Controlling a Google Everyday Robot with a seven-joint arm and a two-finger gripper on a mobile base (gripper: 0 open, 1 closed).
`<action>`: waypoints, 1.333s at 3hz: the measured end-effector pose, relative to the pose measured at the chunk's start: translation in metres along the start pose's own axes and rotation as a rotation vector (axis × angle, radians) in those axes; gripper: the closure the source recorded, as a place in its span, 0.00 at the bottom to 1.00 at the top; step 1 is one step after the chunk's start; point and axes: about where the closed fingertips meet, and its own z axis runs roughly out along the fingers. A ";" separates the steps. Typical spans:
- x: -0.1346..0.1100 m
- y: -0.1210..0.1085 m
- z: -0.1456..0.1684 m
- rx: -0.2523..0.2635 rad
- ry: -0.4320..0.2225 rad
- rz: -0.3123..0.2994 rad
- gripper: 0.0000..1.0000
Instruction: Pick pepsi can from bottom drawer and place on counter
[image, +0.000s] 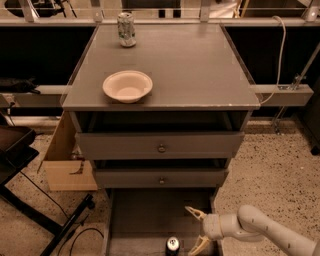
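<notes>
The pepsi can (172, 249) is in the bottom drawer. My gripper should next go to its upper part and close there, just below its silver top.
The pepsi can (173, 245) stands upright at the front of the open bottom drawer (145, 215), its silver top showing at the lower edge of the view. My gripper (195, 231) is open, with pale fingers spread, and reaches in from the lower right. It hangs over the drawer just to the right of the can and is not touching it. The counter (190, 70) is the flat grey top of the cabinet above.
A white bowl (127, 85) sits on the counter at the front left. A pale silver-green can (126, 29) stands at the counter's back left. Two knobbed drawers (161, 148) are above the bottom drawer. A cardboard box (62, 160) and a dark chair base (30, 200) are on the left.
</notes>
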 end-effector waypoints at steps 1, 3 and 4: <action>0.036 0.012 0.027 -0.033 0.025 0.010 0.00; 0.080 0.027 0.068 -0.079 0.047 0.052 0.00; 0.091 0.033 0.083 -0.096 0.046 0.091 0.19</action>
